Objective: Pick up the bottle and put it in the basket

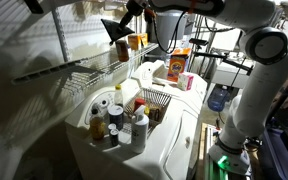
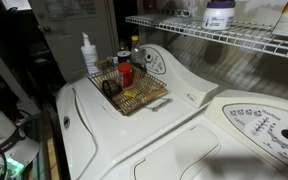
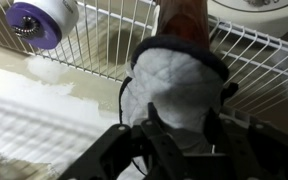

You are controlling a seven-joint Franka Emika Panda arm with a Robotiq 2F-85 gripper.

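Next, I need to lower the slim reddish-brown bottle into the wire basket (image 1: 149,102), beside the wide red container; it's too early to open my gripper.
The small wire basket (image 1: 160,98) (image 2: 149,97) sits on the white washer top. A small reddish bottle with a red cap (image 2: 126,72) (image 1: 139,103) stands upright at the basket's corner, among other items. My gripper (image 1: 125,22) (image 3: 181,116) is high up at the wire shelf, far from the basket. Its fingers, under a grey quilted cover with black trim (image 3: 174,75) that shows as a dark shape in an exterior view (image 1: 115,29), close on a slim reddish-brown bottle. The gripper is out of view in the exterior view that looks down on the basket.
An orange box stands on the long wire shelf (image 1: 79,72) (image 2: 234,38) beside my gripper. A white jar with a purple lid (image 3: 39,20) (image 2: 219,14) is also on it. Several bottles (image 1: 112,122) crowd the washer's front corner. A white bottle (image 2: 88,55) stands by the basket.
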